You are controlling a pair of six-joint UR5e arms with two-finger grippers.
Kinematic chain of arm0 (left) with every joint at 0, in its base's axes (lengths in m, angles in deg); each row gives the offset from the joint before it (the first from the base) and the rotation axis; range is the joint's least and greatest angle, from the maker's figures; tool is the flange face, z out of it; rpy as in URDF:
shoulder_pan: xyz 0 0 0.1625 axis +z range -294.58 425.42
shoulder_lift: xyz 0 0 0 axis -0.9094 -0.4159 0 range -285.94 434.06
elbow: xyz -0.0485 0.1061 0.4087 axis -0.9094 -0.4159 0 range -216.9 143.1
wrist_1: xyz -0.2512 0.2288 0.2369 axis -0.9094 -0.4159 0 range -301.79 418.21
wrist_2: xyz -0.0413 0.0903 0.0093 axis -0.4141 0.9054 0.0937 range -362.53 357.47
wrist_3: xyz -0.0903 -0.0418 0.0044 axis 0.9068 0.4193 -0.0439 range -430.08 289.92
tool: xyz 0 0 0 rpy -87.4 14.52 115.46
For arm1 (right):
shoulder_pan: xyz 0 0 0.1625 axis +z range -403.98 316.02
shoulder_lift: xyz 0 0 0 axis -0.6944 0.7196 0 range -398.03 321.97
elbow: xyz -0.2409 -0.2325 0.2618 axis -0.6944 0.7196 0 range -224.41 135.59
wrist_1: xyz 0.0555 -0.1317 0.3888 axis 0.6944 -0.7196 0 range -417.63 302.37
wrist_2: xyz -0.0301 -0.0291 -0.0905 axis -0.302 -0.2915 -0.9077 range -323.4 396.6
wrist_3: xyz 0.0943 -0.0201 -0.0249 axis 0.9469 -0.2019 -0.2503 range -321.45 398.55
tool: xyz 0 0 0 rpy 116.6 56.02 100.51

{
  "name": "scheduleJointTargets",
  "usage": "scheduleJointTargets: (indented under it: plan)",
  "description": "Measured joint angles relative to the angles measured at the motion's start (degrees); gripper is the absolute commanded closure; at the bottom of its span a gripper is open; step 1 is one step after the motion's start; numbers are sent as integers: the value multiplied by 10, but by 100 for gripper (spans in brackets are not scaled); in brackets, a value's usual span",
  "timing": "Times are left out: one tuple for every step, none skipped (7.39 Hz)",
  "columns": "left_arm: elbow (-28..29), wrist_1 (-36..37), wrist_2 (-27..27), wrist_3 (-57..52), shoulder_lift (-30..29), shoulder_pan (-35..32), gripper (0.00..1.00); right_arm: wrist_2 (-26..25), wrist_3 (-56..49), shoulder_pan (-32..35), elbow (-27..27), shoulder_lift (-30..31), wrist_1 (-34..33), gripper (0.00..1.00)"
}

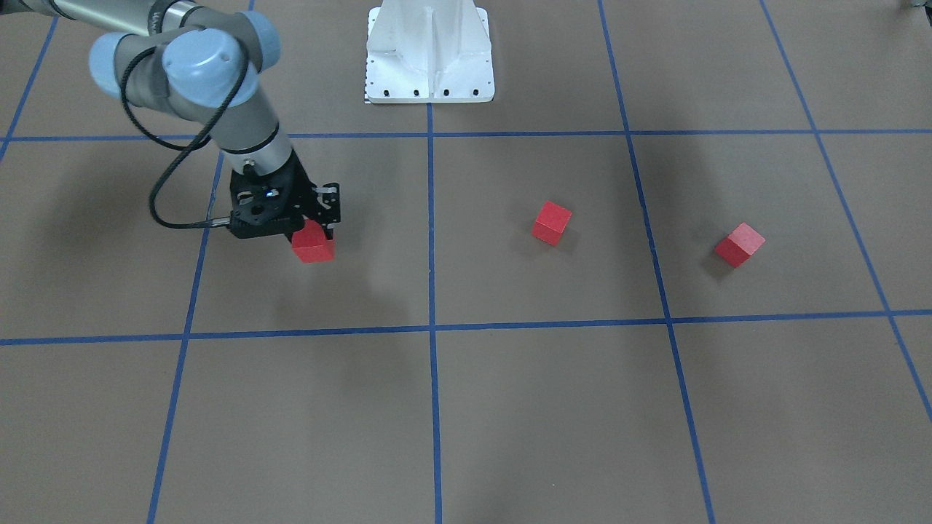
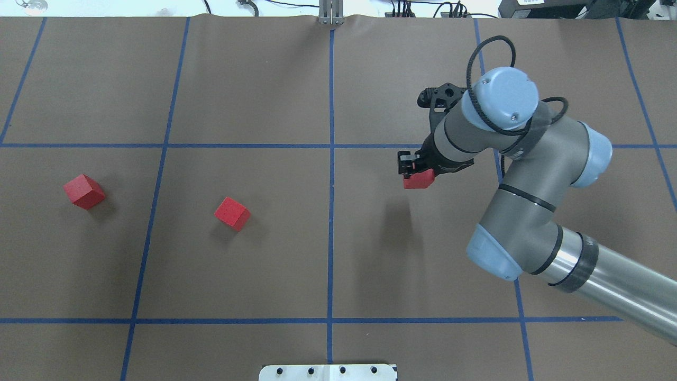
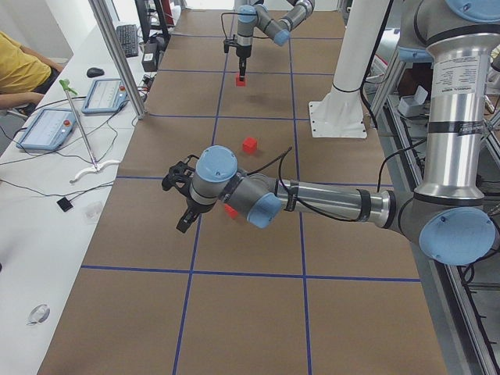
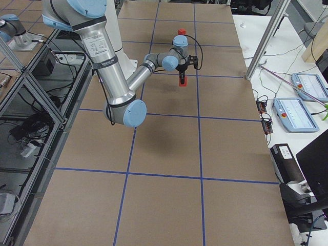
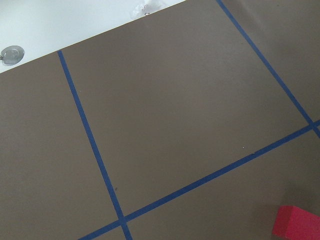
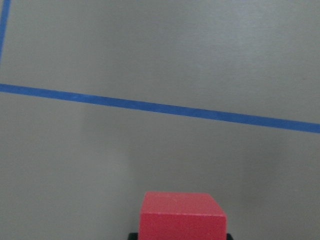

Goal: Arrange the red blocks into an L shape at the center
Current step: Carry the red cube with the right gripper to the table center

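Observation:
I need to use my right gripper to set the red block, now held a little above the brown surface, down on the middle blue line (image 1: pixel 432 208), level with the nearer loose red block.
My right gripper (image 1: pixel 314 234) is shut on one red block (image 1: pixel 313 247), held a little above the brown surface, right of the center line (image 2: pixel 331 211) in the overhead view. In the right wrist view that block (image 6: pixel 182 216) fills the bottom middle between the jaws. Two more red blocks lie loose on the other side of the line: one (image 2: pixel 232 213) nearer the center, one (image 2: pixel 84 191) far out. My left gripper (image 3: pixel 183 201) hangs high over that side. It shows only in the exterior left view, with its jaws wide open.
The white robot base (image 1: pixel 429 58) stands at the table's robot-side edge on the middle line. In the exterior left view a side desk with tablets (image 3: pixel 47 125), an aluminium post (image 3: pixel 117 55) and a seated person (image 3: pixel 19 66) border the table.

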Motion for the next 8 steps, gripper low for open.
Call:
scheduleJointTargets:
  plan:
    - [1,0,0,0,0,0,0,-27,46,-33,7,-45,-35,100]
    - [3,1,0,0,0,0,0,-50,78,-63,22,-87,-67,100]
    - [6,1,0,-1,0,0,0,-68,99,-89,46,-120,-84,100]
    - [8,0,0,-1,0,0,0,-87,107,-111,71,-142,-91,100]
    - [9,0,0,-2,0,0,0,-101,108,-127,86,-151,-92,100]
    - [10,0,0,-1,0,0,0,-108,105,-137,96,-154,-92,100]
    - [10,0,0,-1,0,0,0,-111,104,-142,103,-153,-87,100]
    - [10,0,0,-1,0,0,0,-112,104,-144,111,-152,-75,100]
